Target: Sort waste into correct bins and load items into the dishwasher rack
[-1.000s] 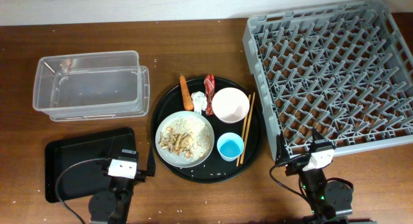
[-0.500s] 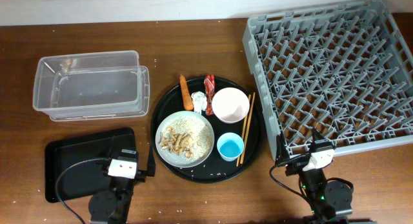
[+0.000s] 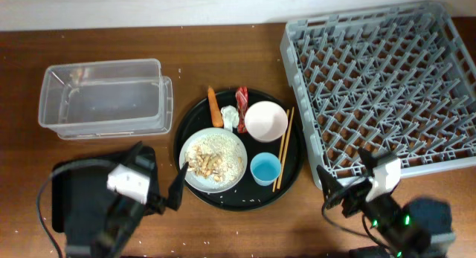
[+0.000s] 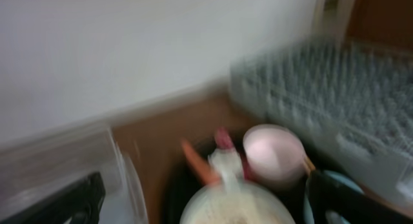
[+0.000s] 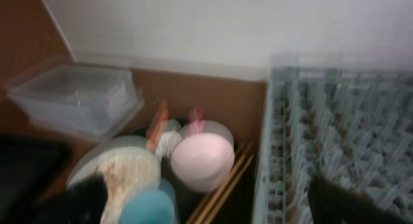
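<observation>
I will next close my left gripper on the blue cup at the cup's rim (image 3: 252, 166) beside the pale grey plate.
The round pale grey plate (image 3: 214, 157) with rice and beige scraps sits on the round black tray (image 3: 291, 176), with the carrot (image 3: 214, 107), red wrapper (image 3: 242, 96), tissue (image 3: 232, 117), pink-white bowl (image 3: 266, 120), blue cup (image 3: 265, 169) and chopsticks (image 3: 284, 146). The clear tub (image 3: 104, 98) is at the far left. The shallow black tray (image 3: 71, 184) lies under my left arm. The grey rack (image 3: 379, 87) fills the right. My left gripper (image 3: 177, 185) is open at the plate's left edge. My right gripper (image 3: 343, 185) is open by the rack's near corner. Both wrist views are blurred.
The left wrist view shows the bowl (image 4: 274, 153), carrot (image 4: 197, 162) and plate (image 4: 239, 208) ahead. The right wrist view shows the bowl (image 5: 201, 161), cup (image 5: 150, 208), chopsticks (image 5: 226, 185) and rack (image 5: 335, 121). The brown wooden table (image 3: 223, 57) carries scattered crumbs.
Both arms have lifted off their rest poses. The left gripper has risen, staying beside the plate's left edge. The right arm has risen almost straight up.
</observation>
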Controlling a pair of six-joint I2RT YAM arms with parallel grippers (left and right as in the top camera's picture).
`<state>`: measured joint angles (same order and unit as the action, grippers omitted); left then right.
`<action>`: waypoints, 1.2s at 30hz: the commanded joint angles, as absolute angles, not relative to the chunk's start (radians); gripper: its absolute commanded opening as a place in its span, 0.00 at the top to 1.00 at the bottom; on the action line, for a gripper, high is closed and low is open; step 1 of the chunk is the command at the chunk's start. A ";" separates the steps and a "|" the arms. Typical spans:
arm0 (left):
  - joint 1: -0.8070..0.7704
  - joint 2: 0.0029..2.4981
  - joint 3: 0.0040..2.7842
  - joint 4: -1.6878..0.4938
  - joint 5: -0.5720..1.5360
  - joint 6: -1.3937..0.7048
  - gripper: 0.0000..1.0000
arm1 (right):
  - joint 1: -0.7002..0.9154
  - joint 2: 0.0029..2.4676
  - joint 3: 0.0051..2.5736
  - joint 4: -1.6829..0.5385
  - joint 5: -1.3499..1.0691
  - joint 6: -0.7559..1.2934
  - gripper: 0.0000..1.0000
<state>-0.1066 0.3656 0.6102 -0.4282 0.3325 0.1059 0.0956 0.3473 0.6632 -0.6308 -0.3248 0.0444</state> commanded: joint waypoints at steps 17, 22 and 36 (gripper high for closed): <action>-0.641 1.545 1.106 -0.663 0.194 -0.098 0.26 | -0.015 1.108 1.150 -1.083 -0.202 0.405 0.02; -0.645 1.678 1.106 -0.573 0.224 -0.099 0.51 | -0.014 1.126 1.150 -1.116 -0.200 0.398 0.02; -0.195 1.521 1.361 -0.861 1.357 0.050 1.00 | 0.016 1.190 1.150 -0.909 -1.166 -0.030 0.17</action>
